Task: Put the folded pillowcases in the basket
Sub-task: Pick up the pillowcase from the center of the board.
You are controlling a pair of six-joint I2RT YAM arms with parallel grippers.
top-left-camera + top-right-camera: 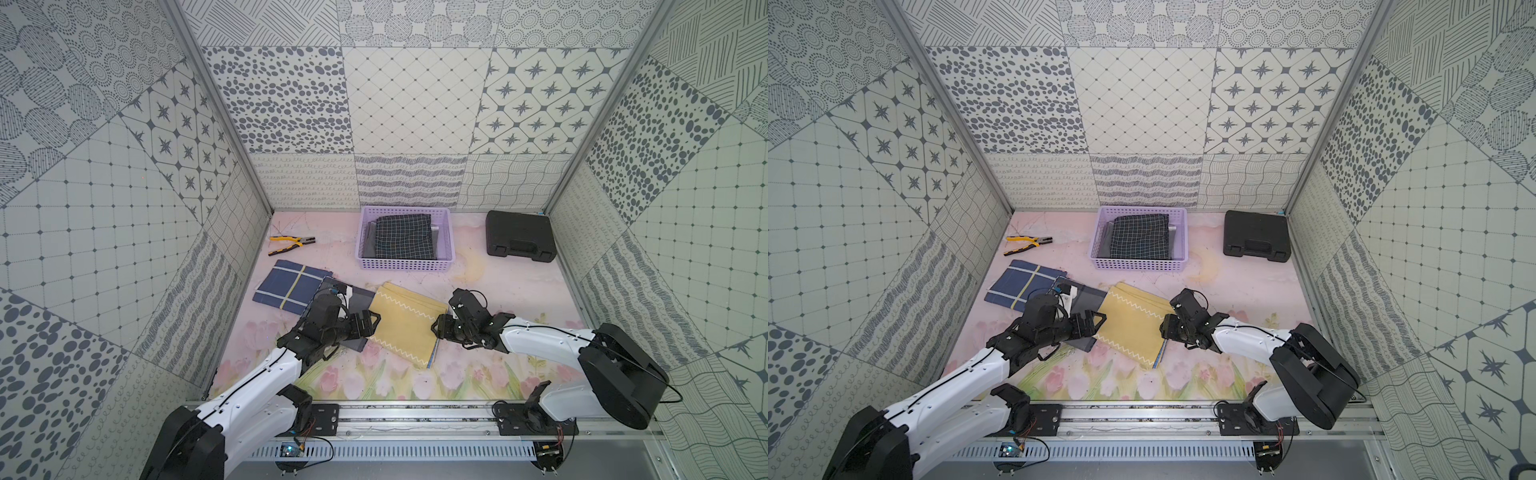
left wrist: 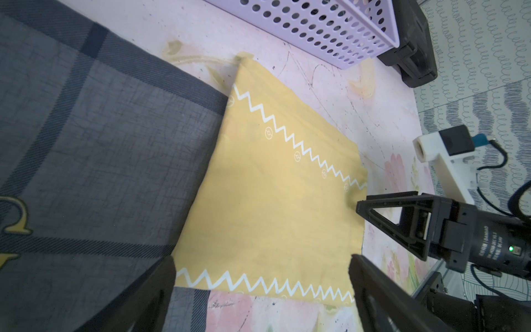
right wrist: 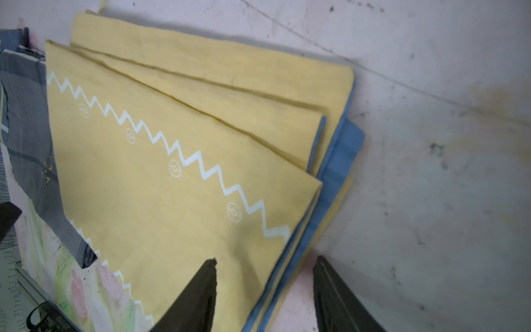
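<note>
The robot's left gripper will close on the edge of the folded pillowcase (image 1: 376, 303) (image 2: 223, 130) by the grey plaid cloth, just in front of the far zigzag line.
The folded pillowcase (image 1: 405, 322) (image 1: 1133, 322) is yellow with white zigzag lines and lies flat mid-table. My left gripper (image 1: 376, 323) (image 2: 263, 276) stands wide open at its left edge, fingers spread along the zigzag border. At the opposite edge is my right gripper (image 1: 436, 328) (image 3: 265, 260), its jaws apart and astride the pillowcase's blue-trimmed edge (image 3: 298, 253), one finger over the cloth and one over the table. The lilac basket (image 1: 405, 266) (image 1: 1140, 265) (image 2: 330, 31) sits behind, at the back wall, with a dark checked cloth (image 1: 405, 237) in it.
A grey plaid cloth (image 1: 357, 297) (image 2: 100, 143) lies under my left wrist, partly beneath the pillowcase. Left of it lies a blue plaid cloth (image 1: 291, 286). Yellow-handled pliers (image 1: 291, 244) lie at the back left, a black hard case (image 1: 519, 241) at the back right.
</note>
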